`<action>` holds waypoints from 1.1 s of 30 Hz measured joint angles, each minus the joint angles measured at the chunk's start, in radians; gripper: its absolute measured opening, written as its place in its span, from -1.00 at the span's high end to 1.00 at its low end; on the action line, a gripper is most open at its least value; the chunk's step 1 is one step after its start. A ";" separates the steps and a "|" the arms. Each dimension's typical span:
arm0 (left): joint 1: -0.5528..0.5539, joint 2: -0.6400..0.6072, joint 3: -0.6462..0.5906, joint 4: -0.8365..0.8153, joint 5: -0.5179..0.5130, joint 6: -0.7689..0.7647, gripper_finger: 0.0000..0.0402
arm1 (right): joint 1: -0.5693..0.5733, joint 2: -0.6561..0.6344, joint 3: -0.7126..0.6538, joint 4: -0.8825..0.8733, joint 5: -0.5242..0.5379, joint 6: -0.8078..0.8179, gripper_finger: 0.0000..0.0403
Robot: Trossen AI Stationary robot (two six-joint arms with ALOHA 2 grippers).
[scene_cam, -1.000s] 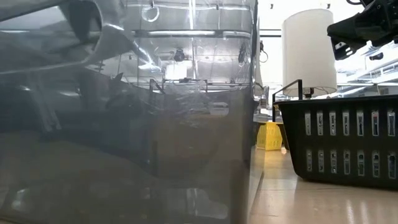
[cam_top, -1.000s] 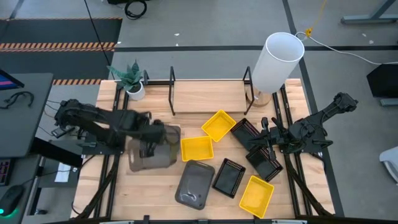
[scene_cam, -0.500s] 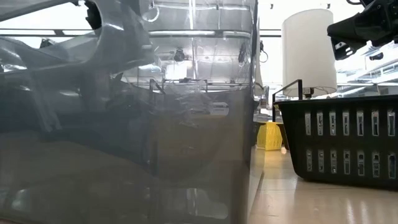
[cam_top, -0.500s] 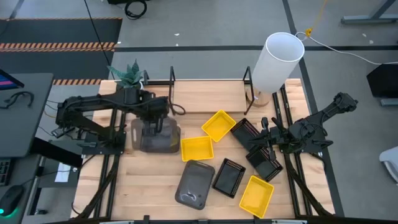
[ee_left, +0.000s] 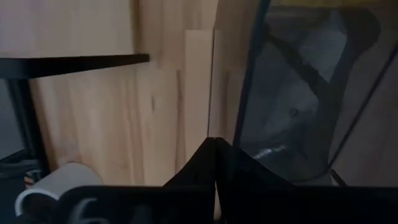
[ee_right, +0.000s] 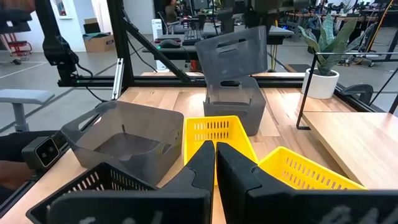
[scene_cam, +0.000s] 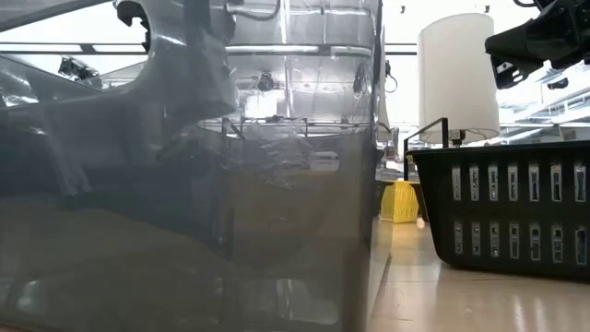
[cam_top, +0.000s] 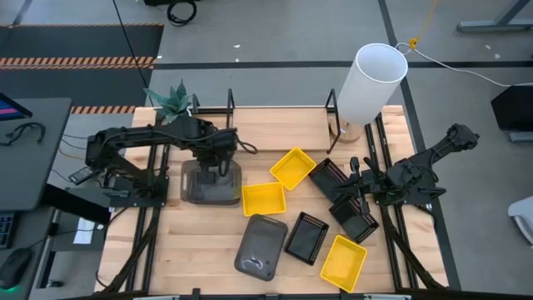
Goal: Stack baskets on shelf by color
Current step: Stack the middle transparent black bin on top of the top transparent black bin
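My left gripper needs to set the dark grey basket into the other dark grey basket (cam_top: pixel 203 187) between the black rail and yellow basket.
My left gripper (cam_top: pixel 213 165) is shut on a dark grey basket (cam_top: pixel 210 183) just in front of the light-wood shelf (cam_top: pixel 279 129) with its black upright rods. In the right wrist view this basket (ee_right: pixel 233 81) hangs nearly level below the left arm, just above another grey basket. A third grey basket (cam_top: pixel 258 246) lies flat on its bottom near the table's near edge. Three yellow baskets (cam_top: pixel 291 167) (cam_top: pixel 263 198) (cam_top: pixel 343 260) and three black perforated ones (cam_top: pixel 306 236) (cam_top: pixel 329 177) (cam_top: pixel 354 218) lie on the table's right half. My right gripper (cam_top: pixel 358 196) is shut above the black baskets. My left gripper pinches the grey basket's upper wall (ee_left: pixel 241 127) between its two fingers, coming from above and pointing down. The basket hangs only slightly tilted below the fingers, its handle slot (ee_right: pixel 230 45) near the top. Its lower end does not rest on the table.
A tall white cylinder (cam_top: pixel 371 79) stands at the shelf's right end and a potted plant (cam_top: pixel 176 108) at its left end. In the low view the near grey basket (scene_cam: pixel 184 231) fills the left half, with a black basket (scene_cam: pixel 502 217) at the right.
My left gripper has carried the grey basket toward the table's far edge and a little to the right, up to the shelf. The basket has tipped more upright on the way. The right arm has kept still.
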 joint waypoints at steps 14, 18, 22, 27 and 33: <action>0.068 0.038 -0.089 -0.033 0.025 0.034 0.96 | 0.000 0.000 0.000 0.003 0.000 0.000 0.89; 0.077 0.039 -0.157 -0.011 0.023 0.043 0.96 | 0.000 0.000 0.000 0.003 0.000 0.000 0.89; 0.076 0.039 -0.171 -0.002 0.028 0.049 0.96 | 0.000 0.000 0.000 0.003 0.000 0.000 0.89; 0.076 0.039 -0.172 -0.003 0.080 0.049 0.95 | 0.000 0.000 0.000 0.003 0.000 0.000 0.89; 0.075 0.039 -0.172 0.002 0.077 0.052 0.79 | 0.000 0.000 0.000 0.003 0.000 0.000 0.89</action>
